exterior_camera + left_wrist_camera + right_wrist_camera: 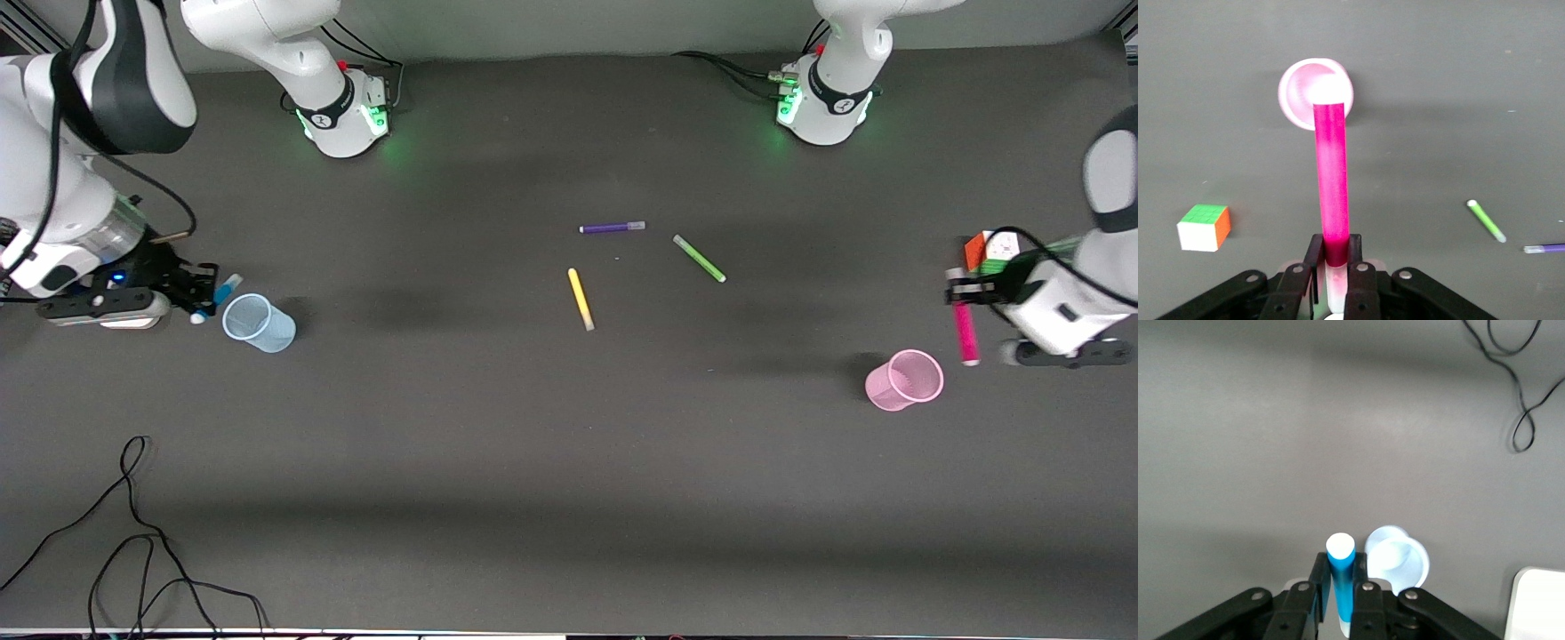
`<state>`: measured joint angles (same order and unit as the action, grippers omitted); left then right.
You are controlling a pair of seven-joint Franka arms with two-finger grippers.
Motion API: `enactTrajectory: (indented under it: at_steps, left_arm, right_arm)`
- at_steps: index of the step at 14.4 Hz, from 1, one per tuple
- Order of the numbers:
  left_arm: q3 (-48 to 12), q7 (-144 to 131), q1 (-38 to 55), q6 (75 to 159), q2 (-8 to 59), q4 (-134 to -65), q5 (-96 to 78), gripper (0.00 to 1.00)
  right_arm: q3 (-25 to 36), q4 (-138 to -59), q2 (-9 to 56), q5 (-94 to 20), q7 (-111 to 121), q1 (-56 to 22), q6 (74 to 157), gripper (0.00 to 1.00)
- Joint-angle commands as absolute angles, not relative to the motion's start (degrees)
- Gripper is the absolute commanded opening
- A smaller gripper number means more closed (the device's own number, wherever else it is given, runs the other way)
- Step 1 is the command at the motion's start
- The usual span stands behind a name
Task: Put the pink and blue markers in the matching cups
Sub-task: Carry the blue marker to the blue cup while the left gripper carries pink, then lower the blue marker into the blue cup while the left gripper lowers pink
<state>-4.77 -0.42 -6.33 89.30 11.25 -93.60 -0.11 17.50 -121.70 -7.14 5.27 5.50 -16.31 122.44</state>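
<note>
My left gripper will release the pink marker inside the opening of the pink cup (904, 380) (1315, 93).
My left gripper (962, 290) is shut on the pink marker (965, 332), which hangs over the table just beside the pink cup (904, 380), toward the left arm's end. In the left wrist view the gripper (1337, 257) holds the marker (1331, 167) by its pale cap, and its other end lines up with the pink cup (1298, 100). My right gripper (206, 299) is shut on the blue marker (228, 288), just beside the upright pale blue cup (258, 322). The right wrist view shows the gripper (1341, 577), the blue marker (1341, 577) and the blue cup (1401, 563).
A purple pen (612, 228), a green pen (699, 259) and a yellow pen (581, 299) lie mid-table. A colour cube (985, 252) sits by the left gripper, also in the left wrist view (1203, 227). A black cable (133, 533) lies near the front edge.
</note>
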Motion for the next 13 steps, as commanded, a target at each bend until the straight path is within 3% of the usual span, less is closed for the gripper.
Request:
enactTrajectory:
  at_steps: [1,7,13]
  left_arm:
    - [-5.5,-1.8,-6.5,83.8,16.8,-87.5,3.2,0.0]
    - [-5.6,-1.8,-5.9,75.3,29.8,-78.6,6.1,0.0]
    - [-5.7,-1.8,-5.6,70.0,39.1,-73.0,6.9,0.0]
  right_arm:
    - [21.7,-130.7,-9.6,6.5,13.5,-15.8,133.2,0.01]
    - [26.0,-142.9,-7.6,6.4,18.3,-15.6,153.5,0.01]
    - [26.1,-145.0,-4.0,6.2,18.1,-15.6,159.9,0.02]
